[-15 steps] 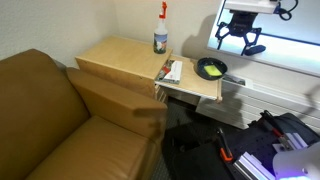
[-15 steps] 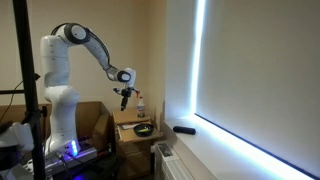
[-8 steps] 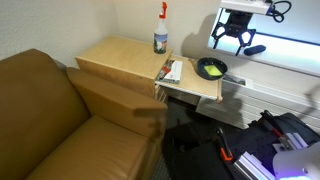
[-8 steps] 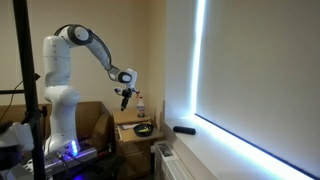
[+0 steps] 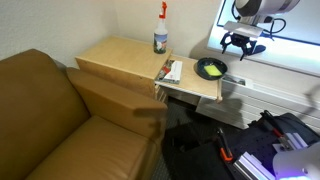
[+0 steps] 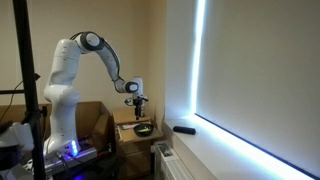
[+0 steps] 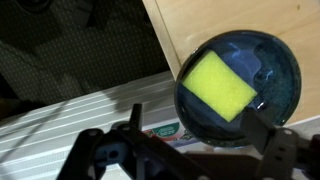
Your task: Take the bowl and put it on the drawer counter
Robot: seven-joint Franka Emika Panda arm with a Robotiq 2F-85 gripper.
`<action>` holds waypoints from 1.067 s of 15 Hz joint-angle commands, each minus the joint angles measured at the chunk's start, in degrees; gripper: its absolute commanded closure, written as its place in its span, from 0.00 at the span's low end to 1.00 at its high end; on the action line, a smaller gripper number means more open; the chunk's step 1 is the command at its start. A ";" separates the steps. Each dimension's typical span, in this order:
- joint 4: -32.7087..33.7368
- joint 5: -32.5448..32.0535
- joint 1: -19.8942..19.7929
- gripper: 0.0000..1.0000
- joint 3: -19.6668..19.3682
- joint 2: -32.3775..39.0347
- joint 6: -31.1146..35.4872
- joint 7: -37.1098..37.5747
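Next, I move my gripper next to the bowl's rim [image 5: 225,71] [image 7: 180,108] on the side near the white radiator and close it there, because the bowl still rests on the wooden surface and my gripper is empty.
The bowl [image 5: 211,68] is dark outside with a yellow-green sponge inside. It sits on the thin light wooden shelf [image 5: 195,88], near the shelf's far end. It also shows in an exterior view [image 6: 144,129]. In the wrist view the bowl [image 7: 240,85] fills the right side, just beyond my fingers. My gripper [image 5: 240,47] hangs open and empty a little above the bowl; it shows in an exterior view [image 6: 140,103] and the wrist view [image 7: 198,138]. The drawer counter [image 5: 118,57] is the tan cabinet beside the shelf.
A spray bottle [image 5: 160,30] stands at the counter's back edge. A printed packet [image 5: 171,71] lies on the shelf next to the bowl. A brown sofa [image 5: 50,125] fills the front. A white radiator [image 7: 70,110] and a bright window are beside the shelf.
My gripper has moved down and across toward the bowl and now hangs closer above it. The bowl has not moved.
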 commanded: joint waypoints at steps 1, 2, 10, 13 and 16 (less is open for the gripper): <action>5.20 5.54 -0.79 0.00 -0.48 7.81 4.61 -2.79; 6.71 9.09 -1.53 0.00 0.65 9.27 2.84 -4.64; 8.95 11.16 0.46 0.00 -1.68 12.59 0.47 -4.89; 9.46 11.59 -0.41 0.00 -2.12 15.69 0.78 -7.87; 9.83 11.50 -0.17 0.00 -3.03 18.11 3.30 -10.09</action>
